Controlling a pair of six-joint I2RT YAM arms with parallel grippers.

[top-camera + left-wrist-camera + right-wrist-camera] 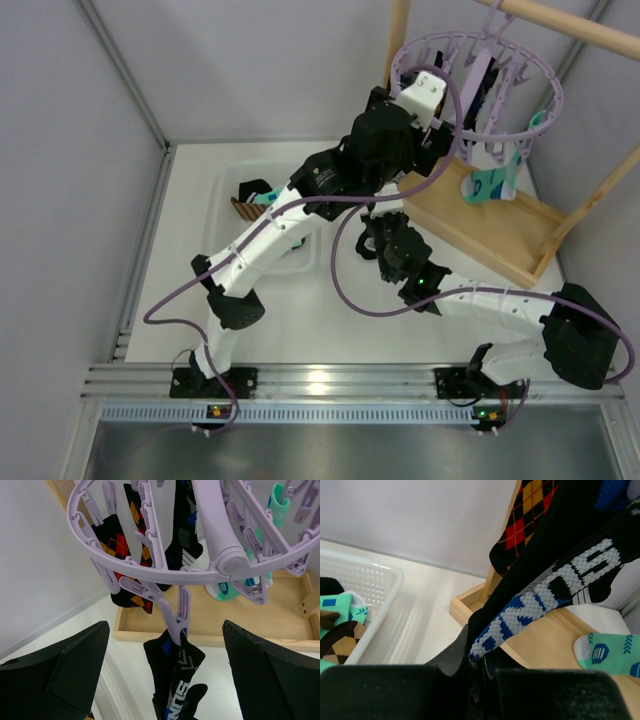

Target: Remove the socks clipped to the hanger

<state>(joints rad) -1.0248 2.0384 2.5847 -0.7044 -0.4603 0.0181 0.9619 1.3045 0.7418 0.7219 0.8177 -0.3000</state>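
Observation:
My right gripper is to release the lettered black sock on the brown and teal socks in the white basket [265,212] [332,612].
The lavender hanger [150,565] hangs from the wooden frame, high at the right in the top view [545,100]. One of its clips [179,612] holds a black sock with blue and grey lettering [180,680]. My left gripper [165,630] is open just below the ring, one finger on each side of that clip and sock, touching neither. My right gripper [477,667] is shut on the lower end of the same black sock [545,595]. A black sock with red-orange-yellow diamonds [117,545] and a teal one [495,180] are also clipped on.
The wooden frame's tray base [500,235] lies under the hanger, and a teal sock [605,652] hangs over it. A white basket [228,185] at centre left holds several loose socks [340,630]. White walls stand close at the left and the back.

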